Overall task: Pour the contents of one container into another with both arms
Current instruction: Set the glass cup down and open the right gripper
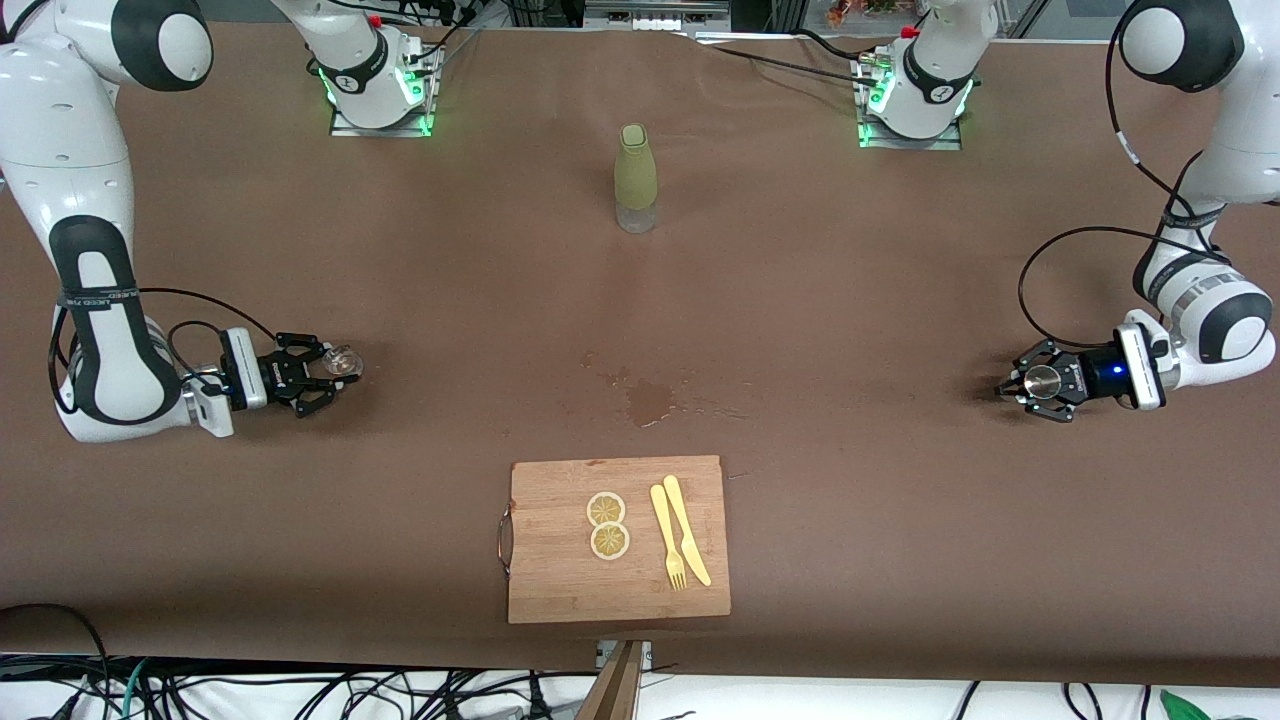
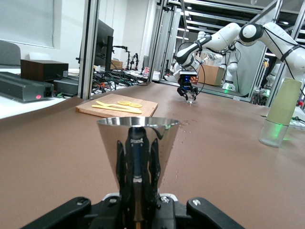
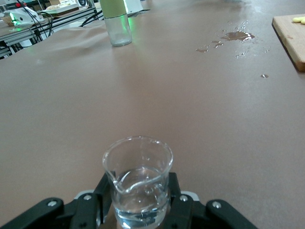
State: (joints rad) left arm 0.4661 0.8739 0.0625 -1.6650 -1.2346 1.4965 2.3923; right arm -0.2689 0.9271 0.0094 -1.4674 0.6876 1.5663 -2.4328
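I need to have my left gripper release the metal cup on the bare table just ahead of it (image 1: 992,388), level with the wet spill. The metal cup is now upright low over the table.
My right gripper (image 1: 335,366) (image 3: 138,202) is shut on a small clear glass beaker (image 1: 343,361) (image 3: 138,179), held upright low over the table at the right arm's end, with a little clear liquid in it. My left gripper (image 1: 1035,382) (image 2: 138,193) is shut on a shiny conical metal cup (image 1: 1045,379) (image 2: 138,143), upright low over the table at the left arm's end. In the left wrist view the right gripper (image 2: 189,93) also shows far off, with the beaker (image 2: 191,99) in it.
A green bottle (image 1: 636,178) (image 2: 282,112) (image 3: 116,21) with a clear base stands mid-table toward the arms' bases. A wet spill (image 1: 650,400) (image 3: 237,36) lies at the centre. Nearer the camera, a wooden cutting board (image 1: 560,570) (image 2: 90,109) carries two lemon slices (image 1: 606,508), a yellow fork (image 1: 668,545) and knife (image 1: 688,520).
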